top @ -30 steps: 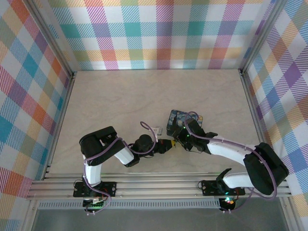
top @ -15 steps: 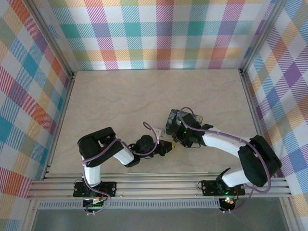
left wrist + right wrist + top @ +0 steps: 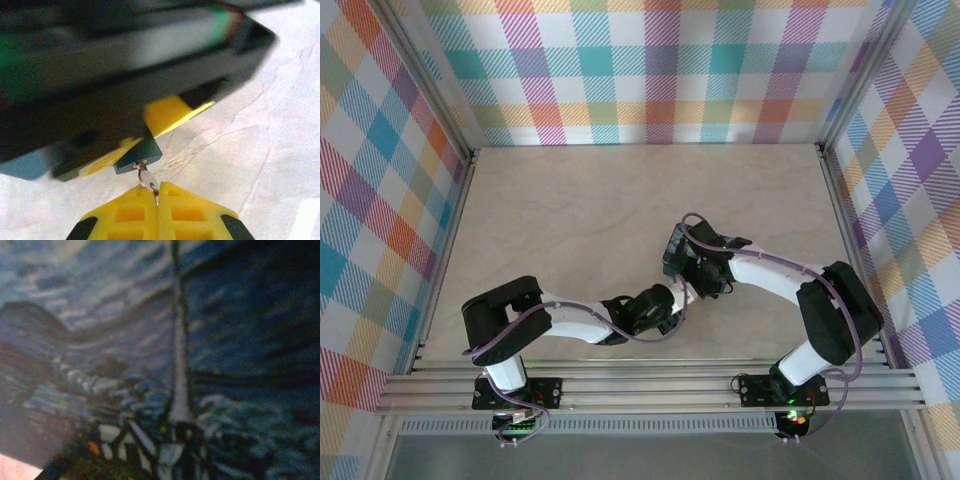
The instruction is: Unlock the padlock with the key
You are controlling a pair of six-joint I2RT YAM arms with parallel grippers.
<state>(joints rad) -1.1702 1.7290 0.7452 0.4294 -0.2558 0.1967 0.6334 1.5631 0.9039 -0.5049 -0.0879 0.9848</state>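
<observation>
Next, my left gripper opens and takes the key's head [image 3: 145, 176] close under the padlock before turning the key, as it pinches only the key's outer edge at a slant.
In the left wrist view my left gripper [image 3: 157, 192] is shut, its yellow fingers pinching the small silver key [image 3: 146, 177]. The key's tip sits at the keyhole on the underside of the padlock [image 3: 140, 154], a tiny dark teal block. The padlock is clamped between the yellow fingers [image 3: 167, 114] of my right gripper, whose dark body looms blurred above. From above, the left gripper [image 3: 678, 303] and the right gripper [image 3: 698, 288] meet near the table's middle right, with the padlock and key hidden under them.
A rectangular box [image 3: 678, 250] printed with a blue swirly sky lies just behind the two grippers, and its print [image 3: 150, 340] is very close to the right wrist camera. Bare beige table [image 3: 570, 210] stretches to the left and back, bounded by plaid walls.
The left arm has tipped its gripper downward, keeping it close to the right gripper. The right arm has folded in, drawing its gripper back toward the box.
</observation>
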